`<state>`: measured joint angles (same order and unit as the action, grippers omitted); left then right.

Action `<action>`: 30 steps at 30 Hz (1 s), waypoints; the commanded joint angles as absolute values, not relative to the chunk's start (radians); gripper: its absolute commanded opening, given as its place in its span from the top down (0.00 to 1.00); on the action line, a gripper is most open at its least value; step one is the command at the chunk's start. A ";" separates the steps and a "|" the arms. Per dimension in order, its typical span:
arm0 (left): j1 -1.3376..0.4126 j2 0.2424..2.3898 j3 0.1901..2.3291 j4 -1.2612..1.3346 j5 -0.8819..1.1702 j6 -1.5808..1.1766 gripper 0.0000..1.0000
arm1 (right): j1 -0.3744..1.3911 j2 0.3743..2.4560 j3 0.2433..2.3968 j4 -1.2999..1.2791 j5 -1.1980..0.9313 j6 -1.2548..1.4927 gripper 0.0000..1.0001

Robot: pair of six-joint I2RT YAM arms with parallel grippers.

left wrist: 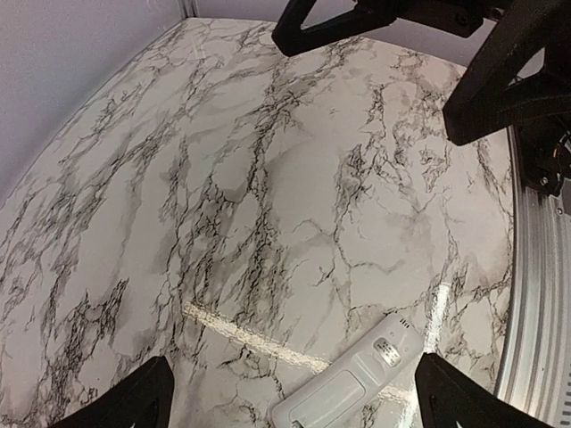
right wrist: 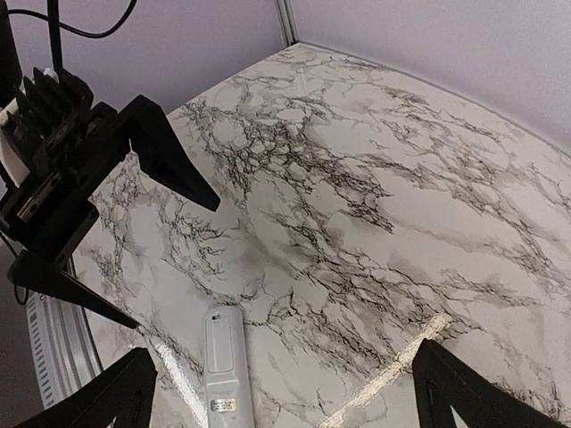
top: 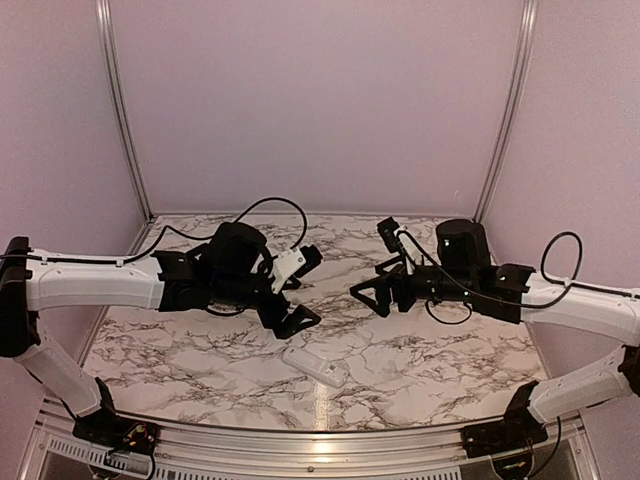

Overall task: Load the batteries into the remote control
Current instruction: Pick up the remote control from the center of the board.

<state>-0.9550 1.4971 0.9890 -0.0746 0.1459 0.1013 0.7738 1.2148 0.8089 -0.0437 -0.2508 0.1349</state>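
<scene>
My left gripper will grab the white remote control at its small label (top: 325,369) (left wrist: 379,357), because the battery cover should stay free.
The white remote control (top: 315,365) lies on the marble table near the front middle, back side up, with its battery cover on and a small label showing. It also shows in the left wrist view (left wrist: 352,383) and the right wrist view (right wrist: 226,366). My left gripper (top: 303,290) is open and empty, above and just behind the remote. My right gripper (top: 368,293) is open and empty, to the remote's right and behind it. The two grippers face each other over the table. No batteries are in view.
The marble tabletop (top: 200,350) is enclosed by pale purple walls (top: 310,100) at the back and sides. An aluminium rail (top: 300,440) runs along the near edge. Black cables loop over both arms.
</scene>
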 commanded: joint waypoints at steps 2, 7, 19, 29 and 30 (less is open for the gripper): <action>-1.040 1.667 1.180 -0.419 0.207 0.382 0.01 | 0.764 1.058 0.742 -0.009 -0.168 0.188 0.01; -1.097 1.829 1.340 -0.595 0.159 0.496 0.04 | 0.764 0.964 0.723 0.005 -0.089 0.207 0.01; -1.144 2.063 1.535 -0.724 0.082 0.595 0.15 | 0.764 0.898 0.696 -0.059 -0.137 0.179 0.01; -1.144 2.162 1.622 -0.815 0.062 0.669 0.22 | 0.764 0.891 0.697 -0.059 -0.205 0.159 0.01; -1.144 2.174 1.630 -0.822 0.061 0.675 0.22 | 0.764 0.893 0.701 -0.064 -0.206 0.157 0.01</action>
